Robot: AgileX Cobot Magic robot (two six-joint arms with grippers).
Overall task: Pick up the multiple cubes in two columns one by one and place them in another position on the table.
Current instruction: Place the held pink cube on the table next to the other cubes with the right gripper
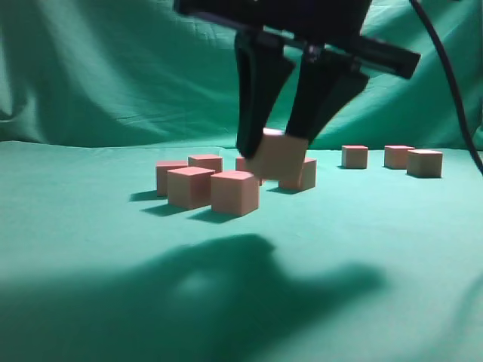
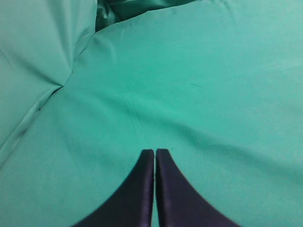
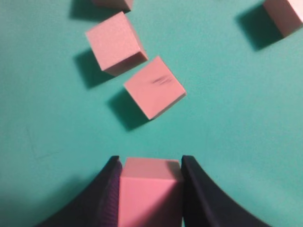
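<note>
The pinkish-red cube, now held a little above the cloth, will be released by my right gripper close beside the cluster's frontmost cube, on its cable side [image 1: 285, 203] [image 3: 182, 137].
My right gripper [image 1: 275, 147] hangs over the middle of the table [image 1: 90, 241] and is shut on one pinkish-red cube [image 1: 277, 155], held a little above the cloth; it also shows in the right wrist view [image 3: 150, 189] between the jaws [image 3: 150, 163]. Below and behind it stands a cluster of several cubes [image 1: 235, 192]; two of them lie just ahead in the right wrist view [image 3: 154, 86]. Three more cubes [image 1: 355, 156] stand at the back right. My left gripper [image 2: 155, 152] is shut and empty over bare cloth; it does not show in the exterior view.
A draped, wrinkled green backdrop [image 1: 113, 68] rises behind the table. A black cable [image 1: 453, 83] hangs at the right. The gripper's shadow [image 1: 226, 294] falls on the front cloth. Cloth folds [image 2: 52, 90] show in the left wrist view.
</note>
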